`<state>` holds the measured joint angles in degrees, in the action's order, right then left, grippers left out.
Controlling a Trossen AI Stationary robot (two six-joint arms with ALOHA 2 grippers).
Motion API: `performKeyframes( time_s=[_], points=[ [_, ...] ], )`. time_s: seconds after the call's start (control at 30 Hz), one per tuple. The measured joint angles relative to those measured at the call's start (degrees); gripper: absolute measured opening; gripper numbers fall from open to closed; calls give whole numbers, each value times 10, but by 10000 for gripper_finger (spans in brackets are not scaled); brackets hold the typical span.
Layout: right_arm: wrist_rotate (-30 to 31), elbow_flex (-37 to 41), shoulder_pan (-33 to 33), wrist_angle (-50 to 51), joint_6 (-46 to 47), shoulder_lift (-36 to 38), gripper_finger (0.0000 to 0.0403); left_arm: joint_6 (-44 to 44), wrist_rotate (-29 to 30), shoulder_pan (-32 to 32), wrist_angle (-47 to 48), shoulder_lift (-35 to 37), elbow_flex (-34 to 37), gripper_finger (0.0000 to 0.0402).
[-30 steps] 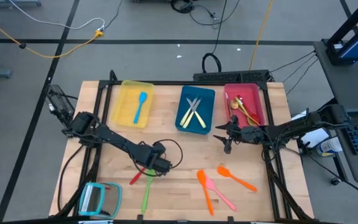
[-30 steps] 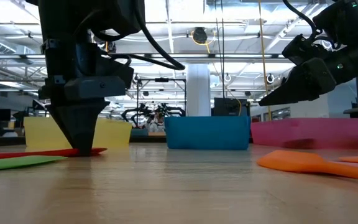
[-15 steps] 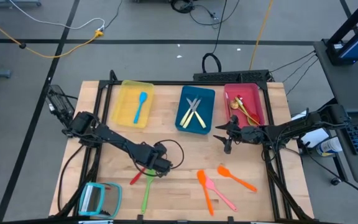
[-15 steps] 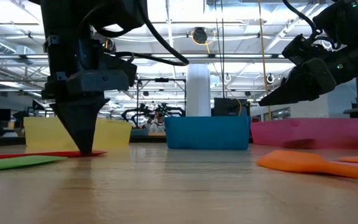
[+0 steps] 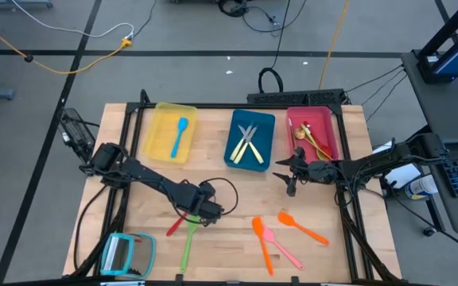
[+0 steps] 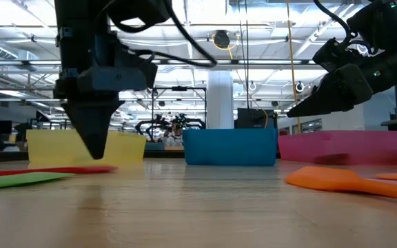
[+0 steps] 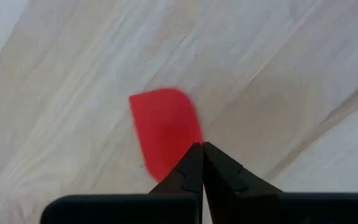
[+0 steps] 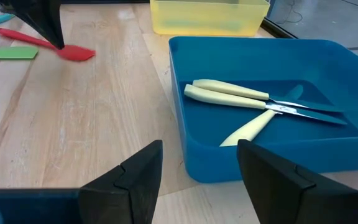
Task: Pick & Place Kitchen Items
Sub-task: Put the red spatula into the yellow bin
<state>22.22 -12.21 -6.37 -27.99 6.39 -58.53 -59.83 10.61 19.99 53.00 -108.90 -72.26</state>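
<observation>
Next, I open my left gripper's closed fingers, which hang empty above the flat red spatula, then go lower and grip the spatula's blade (image 7: 166, 130) across its sides.
A red spatula (image 5: 177, 224) lies flat on the wooden table, left of centre. Its blade (image 7: 166, 134) shows just beyond my left gripper (image 7: 201, 149). That gripper points down, shut, with nothing between its fingers. In the low view its tip (image 6: 96, 156) hangs a little above the spatula (image 6: 54, 169). A green spatula (image 5: 188, 242) lies beside the red one. Two orange utensils (image 5: 261, 242) (image 5: 302, 226) and a pink one (image 5: 281, 246) lie to the right. My right gripper (image 8: 197, 180) waits open, in the air by the blue tray (image 8: 185, 155).
Along the far edge stand a yellow tray (image 5: 151, 135) holding a blue spoon (image 5: 180, 135), a blue tray (image 5: 233, 155) with cream-handled knives (image 5: 249, 143), and a red tray (image 5: 334, 135) with gold spoons. A teal-framed flat object (image 5: 127, 253) lies at the near left corner.
My left gripper stood with its fingertips down at the red spatula and shut there. It then rose a little off the table. The red spatula has stayed flat on the table where it was.
</observation>
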Motion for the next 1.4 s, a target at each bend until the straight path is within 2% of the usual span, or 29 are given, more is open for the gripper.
performKeyframes(
  time_s=[0.23, 0.43, 0.53, 0.8, 0.93, 1.07, 1.4],
  points=[
    [0, 0, 0, 0, 0, 0, 201, -13, 1, 0, 69, 1, -21, 8],
    [0, 0, 0, 0, 0, 0, 201, -11, -3, 0, 66, 1, -22, 21],
    [0, 0, 0, 0, 0, 0, 201, 11, -4, -2, 68, 1, -22, 49],
    [0, 0, 0, 0, 0, 0, 201, 32, -2, -17, 38, 2, -1, 160],
    [0, 0, 0, 0, 0, 0, 201, 32, -11, -16, -2, 2, 32, 188],
    [0, 0, 0, 0, 0, 0, 201, 16, -9, -15, -11, 6, 57, 191],
    [0, 0, 0, 0, 0, 0, 201, 28, -12, -19, -30, 6, 63, 169]
  ],
)
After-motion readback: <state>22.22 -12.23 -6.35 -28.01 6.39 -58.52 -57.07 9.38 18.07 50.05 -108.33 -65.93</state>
